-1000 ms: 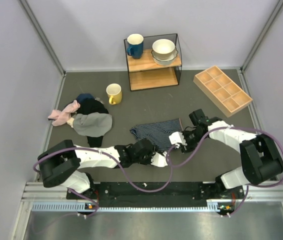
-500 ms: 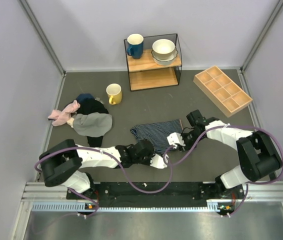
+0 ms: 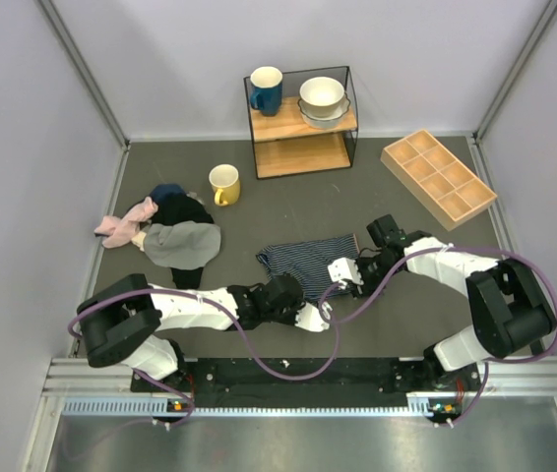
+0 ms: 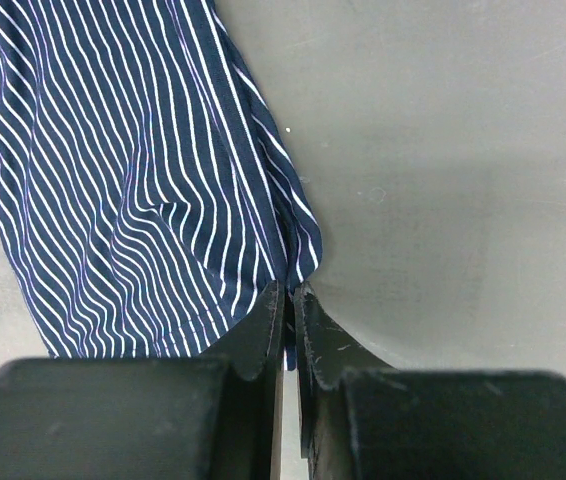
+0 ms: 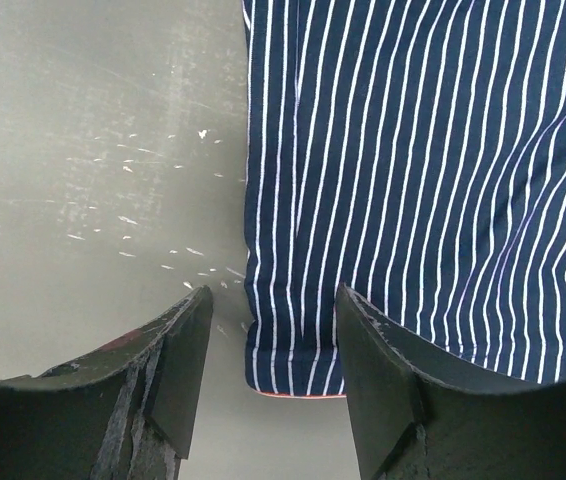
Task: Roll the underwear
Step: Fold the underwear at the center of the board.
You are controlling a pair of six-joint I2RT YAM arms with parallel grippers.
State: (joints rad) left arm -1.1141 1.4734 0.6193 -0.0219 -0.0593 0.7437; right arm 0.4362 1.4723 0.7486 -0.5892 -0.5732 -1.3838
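Next, I let go of the underwear's near corner with my left gripper over its far edge (image 3: 277, 248), beside the curled corner that faces the yellow mug.
The underwear (image 3: 306, 258), navy with thin white stripes, lies flat on the dark mat in the middle of the table. In the left wrist view my left gripper (image 4: 289, 290) is shut on a thin fold at the near corner of the underwear (image 4: 113, 150). From above, the left gripper (image 3: 318, 309) sits at the cloth's near edge. My right gripper (image 5: 273, 295) is open, its fingers on either side of a hemmed corner of the underwear (image 5: 413, 150), with nothing pinched. In the top view the right gripper (image 3: 338, 279) is at the cloth's right side.
A heap of clothes lies at the left, with a grey cloth (image 3: 182, 244) and a pink cloth (image 3: 119, 226). A yellow mug (image 3: 224, 184) stands behind it. A shelf (image 3: 303, 118) at the back holds a blue mug (image 3: 266, 88) and bowls (image 3: 322, 98). A wooden compartment tray (image 3: 438, 177) lies at the back right.
My left gripper has shut on the underwear's near corner. The right gripper has shifted a little toward the cloth, its fingers narrowing and then widening.
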